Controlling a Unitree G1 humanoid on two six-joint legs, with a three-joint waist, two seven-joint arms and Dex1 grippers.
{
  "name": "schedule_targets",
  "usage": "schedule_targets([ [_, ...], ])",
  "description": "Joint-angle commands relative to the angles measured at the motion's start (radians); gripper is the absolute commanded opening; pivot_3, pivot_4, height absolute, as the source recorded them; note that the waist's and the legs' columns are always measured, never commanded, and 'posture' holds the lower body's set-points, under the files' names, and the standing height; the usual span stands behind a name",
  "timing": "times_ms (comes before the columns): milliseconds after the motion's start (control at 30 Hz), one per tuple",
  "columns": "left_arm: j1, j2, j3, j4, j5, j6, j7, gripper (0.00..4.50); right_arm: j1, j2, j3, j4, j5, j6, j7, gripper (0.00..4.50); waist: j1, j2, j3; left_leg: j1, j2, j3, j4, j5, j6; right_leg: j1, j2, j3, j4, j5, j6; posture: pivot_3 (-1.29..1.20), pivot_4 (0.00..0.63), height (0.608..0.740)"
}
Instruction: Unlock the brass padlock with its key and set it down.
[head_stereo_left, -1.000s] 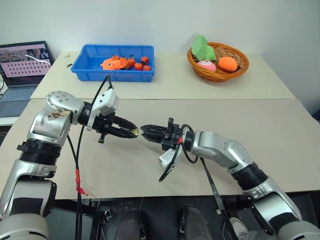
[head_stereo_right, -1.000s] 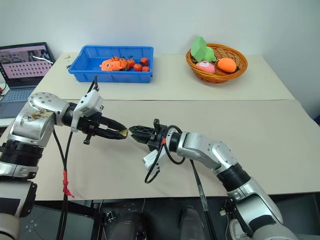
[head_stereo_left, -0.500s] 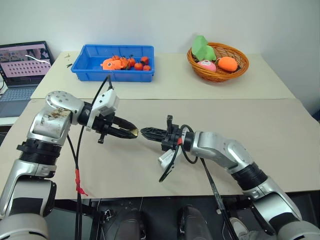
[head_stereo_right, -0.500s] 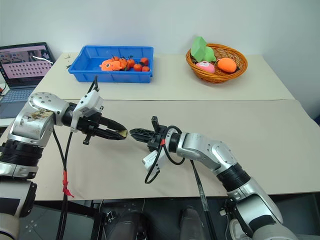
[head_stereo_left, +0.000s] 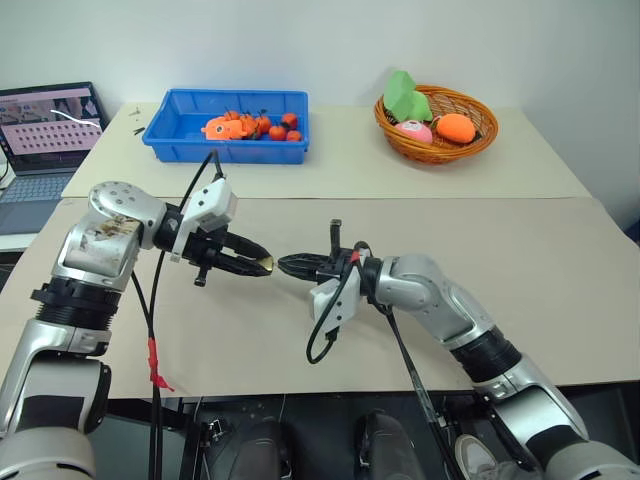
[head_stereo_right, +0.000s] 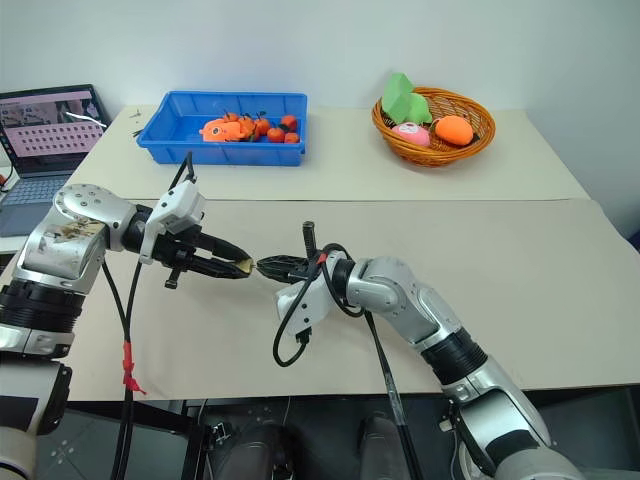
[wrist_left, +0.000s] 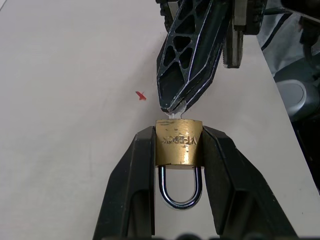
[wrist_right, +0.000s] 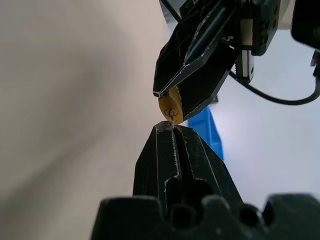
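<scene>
I will leave the key in the keyhole and take over the padlock's body (wrist_left: 179, 134) with my right gripper, as the shackle sits inside my left gripper's fingers.
The brass padlock (wrist_left: 178, 142) is a small gold block with a silvery shackle, held in the air over the beige table (head_stereo_left: 560, 260). My left gripper (head_stereo_left: 262, 266) is shut on it, one black finger on each side of its body. Facing it from the right, my right gripper (head_stereo_left: 287, 265) is shut on the thin silvery key (wrist_right: 172, 120). The key's tip sits in the keyhole on the padlock's (wrist_right: 170, 107) bottom face. Both grippers meet tip to tip at mid-table.
A blue bin (head_stereo_left: 170, 135) with orange toys stands at the back left. A wicker basket (head_stereo_left: 480, 140) of soft toys sits at the back right. An open laptop (head_stereo_left: 45, 125) is at the far left. Black cables hang from both wrists.
My right wrist has rolled about its own line, swinging its white camera housing and cable round, with its tips kept at the padlock. The left gripper and padlock stayed still.
</scene>
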Motion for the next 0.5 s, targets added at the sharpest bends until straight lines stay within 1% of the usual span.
schedule_targets([
  [33,-0.017,0.004,0.019,-0.02,-0.019,-0.005,-0.005,0.83,-0.024,0.031,-0.039,-0.069,0.14,0.137,0.09,0.04,0.0,0.0,0.0,0.0,0.0,0.0,0.0,0.0,0.0,0.0,0.0,0.0,0.0,0.0,0.0,0.0,0.15,0.664],
  [200,-0.016,0.003,0.02,-0.02,-0.019,-0.004,-0.003,0.83,-0.023,0.055,-0.055,-0.113,0.236,0.271,0.158,0.04,0.001,0.0,0.0,0.0,0.0,0.0,0.0,0.0,0.0,0.0,0.0,0.0,0.0,0.0,0.0,0.0,0.15,0.664],
  [300,-0.016,0.004,0.02,-0.02,-0.019,-0.005,-0.003,0.83,-0.025,0.059,-0.059,-0.127,0.246,0.301,0.166,0.04,0.0,0.0,0.0,0.0,0.0,0.0,0.0,0.0,0.0,0.0,0.0,0.0,0.0,0.0,0.0,0.0,0.15,0.664],
  [467,-0.017,0.004,0.019,-0.016,-0.019,-0.005,-0.004,0.83,-0.048,0.017,-0.041,-0.093,0.081,0.123,0.056,0.04,0.001,0.0,0.0,0.0,0.0,0.0,0.0,0.0,0.0,0.0,0.0,0.0,0.0,0.0,0.0,0.0,0.15,0.664],
  [500,-0.017,0.004,0.019,-0.016,-0.019,-0.006,-0.004,0.83,-0.05,0.011,-0.038,-0.087,0.056,0.097,0.036,0.31,0.001,0.0,0.0,0.0,0.0,0.0,0.0,0.0,0.0,0.0,0.0,0.0,0.0,0.0,0.0,0.0,0.15,0.664],
])
